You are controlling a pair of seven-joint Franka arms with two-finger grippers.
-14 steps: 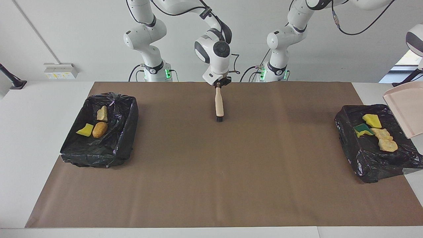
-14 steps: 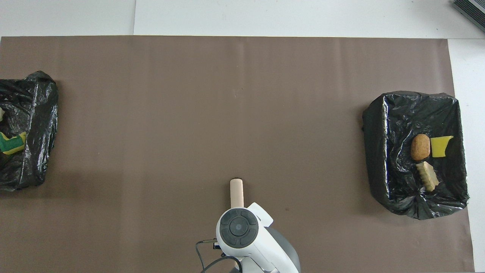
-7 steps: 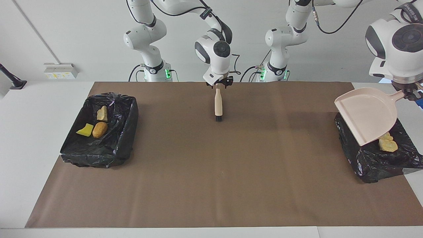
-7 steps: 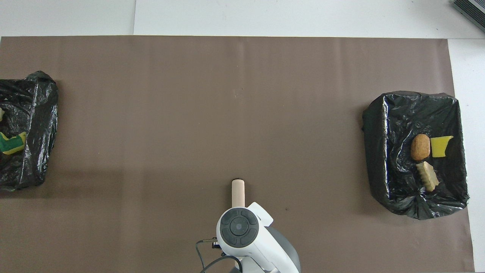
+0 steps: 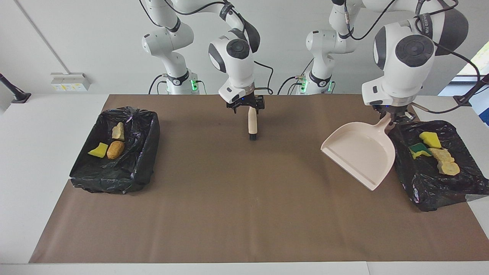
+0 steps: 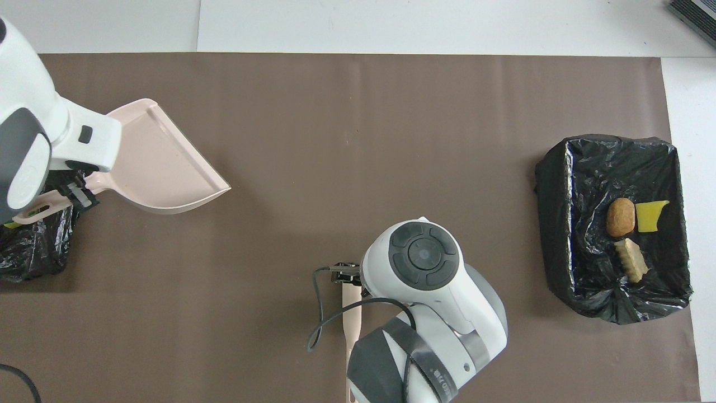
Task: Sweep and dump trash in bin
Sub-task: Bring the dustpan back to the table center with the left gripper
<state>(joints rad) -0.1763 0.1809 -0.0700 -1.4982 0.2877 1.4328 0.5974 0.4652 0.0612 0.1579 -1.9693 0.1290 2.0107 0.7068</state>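
Note:
My left gripper is going to act next. It will put the beige dustpan down on the brown mat [image 6: 353,160] between the brush and the far edge.
The trash lies in two black-bagged bins. One bin [image 5: 424,191] [image 6: 33,257] at the left arm's end holds yellow sponges [image 5: 429,139] and tan lumps [image 5: 445,163]. The other bin [image 5: 141,160] [image 6: 559,224] at the right arm's end holds a yellow sponge [image 5: 98,150] [image 6: 651,215] and two tan-orange lumps [image 5: 115,149] [image 6: 621,217]. My left gripper [image 5: 390,117] [image 6: 74,189] is shut on the handle of the beige dustpan [image 5: 361,152] [image 6: 156,162], held tilted over the mat beside its bin. My right gripper [image 5: 247,106] is open above the handle of the brush [image 5: 252,124] [image 6: 352,313], which lies on the mat.
A brown mat [image 5: 244,198] [image 6: 358,140] covers the table between the two bins. The right arm's wrist [image 6: 425,254] hides part of the brush from above.
The left arm has swung the dustpan off its bin, down and toward the table's middle. The right gripper has opened off the brush handle and its wrist has turned; the brush stays put.

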